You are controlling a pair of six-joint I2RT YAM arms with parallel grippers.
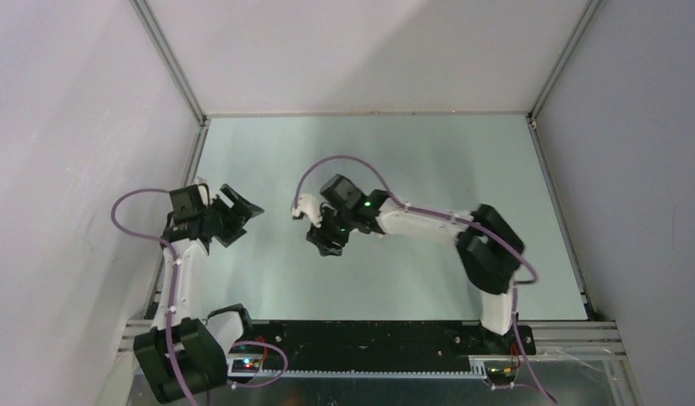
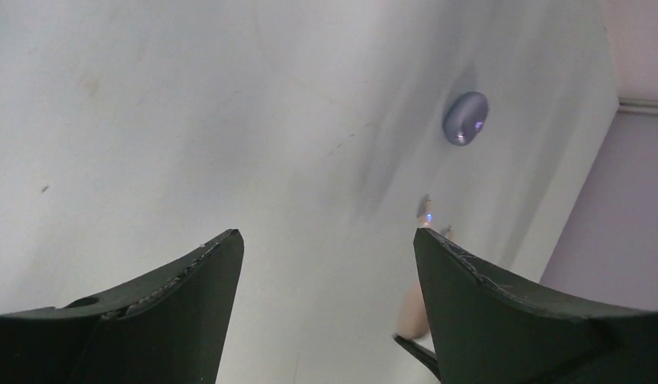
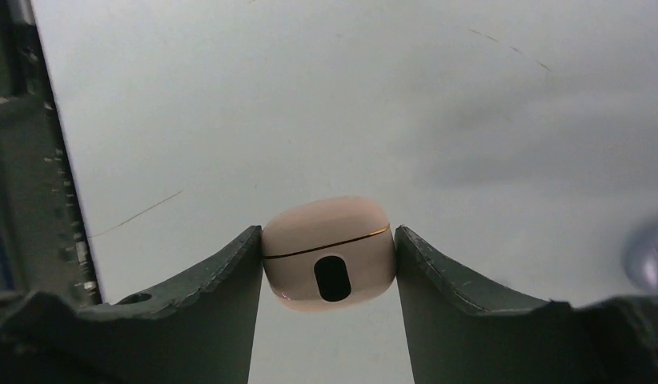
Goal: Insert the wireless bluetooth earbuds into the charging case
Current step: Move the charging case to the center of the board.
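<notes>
I need to release the cream-beige charging case with my right gripper on the pale table [image 1: 418, 216] beneath the white forearm behind that gripper.
My right gripper [image 3: 327, 240] is shut on a closed cream-beige charging case [image 3: 330, 252] with a gold seam and a dark oval port, and holds it above the table. From above, that gripper [image 1: 314, 227] is near mid-table and hides the case. My left gripper [image 2: 326, 234] is open and empty, left of the right one [image 1: 243, 222]. In the left wrist view a closed purple case [image 2: 466, 118] lies farther off. A tiny cream earbud [image 2: 426, 210] with a blue glint lies nearer. The cream case [image 2: 410, 308] peeks out beside my right finger. Cream earbuds show by that finger's tip.
The pale table [image 1: 429, 279] is boxed in by white walls [image 1: 65, 127] on the left, back and right. A dark rail [image 3: 22, 160] runs along the near edge. A blurred purple shape [image 3: 647, 254] sits at the right edge of the right wrist view.
</notes>
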